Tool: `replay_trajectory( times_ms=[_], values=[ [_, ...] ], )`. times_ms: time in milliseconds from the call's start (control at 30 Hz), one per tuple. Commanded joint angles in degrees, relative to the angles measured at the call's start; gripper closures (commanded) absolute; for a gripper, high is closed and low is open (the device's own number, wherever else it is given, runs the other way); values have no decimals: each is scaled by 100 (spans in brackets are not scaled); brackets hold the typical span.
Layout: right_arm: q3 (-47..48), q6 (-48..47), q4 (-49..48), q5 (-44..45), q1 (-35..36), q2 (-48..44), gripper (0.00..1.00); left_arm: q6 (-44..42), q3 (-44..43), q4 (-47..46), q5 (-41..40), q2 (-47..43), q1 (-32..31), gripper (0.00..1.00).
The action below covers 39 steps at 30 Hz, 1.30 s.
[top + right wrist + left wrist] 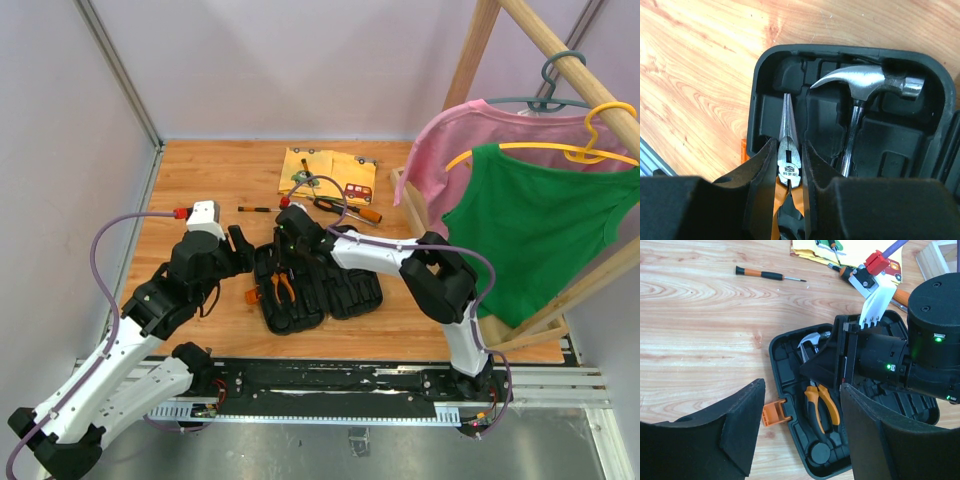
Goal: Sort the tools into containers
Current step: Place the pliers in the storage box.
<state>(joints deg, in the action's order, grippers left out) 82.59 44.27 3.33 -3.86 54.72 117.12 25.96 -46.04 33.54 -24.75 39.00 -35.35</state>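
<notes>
I will use my right gripper to set the orange-handled pliers down in the black tool case (276, 280) (783, 162) between the hammer and the orange latch.
The black tool case (352, 296) lies open in the middle of the table. The steel hammer (860, 85) rests in its slot, also visible in the left wrist view (811, 340). The orange-handled pliers (789, 162) lie in the case's left half (822, 407). My right gripper (789, 147) reaches into the case, its pads pressed on both sides of the pliers' steel head. My left gripper (802, 390) is open and empty, hovering over the case's left edge by the orange latch (774, 413). A thin screwdriver (767, 275) lies on the wood behind.
An orange-and-black screwdriver (355, 210) lies behind the case, and another (302, 170) lies on the yellow car-print cloth (335, 165). A wooden clothes rack (480, 60) with a pink shirt and a green shirt (540, 220) fills the right side.
</notes>
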Motion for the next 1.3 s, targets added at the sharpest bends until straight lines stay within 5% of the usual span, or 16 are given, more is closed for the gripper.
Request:
replay_trajectory(
  times_ms=[0,600,933,1267],
  values=[
    [280,117,11,242,109,131,99,-25,60,-155,4,-16,-24,34],
    [606,127,67,318,109,381,97,-38,60,-162,29,21,-24,34],
    [413,80,-30,245,109,266,73,-31,60,-158,39,102,-24,34],
    [151,-223,-39,382,116,-203,60,-38,60,-161,29,95,-24,34]
  ],
)
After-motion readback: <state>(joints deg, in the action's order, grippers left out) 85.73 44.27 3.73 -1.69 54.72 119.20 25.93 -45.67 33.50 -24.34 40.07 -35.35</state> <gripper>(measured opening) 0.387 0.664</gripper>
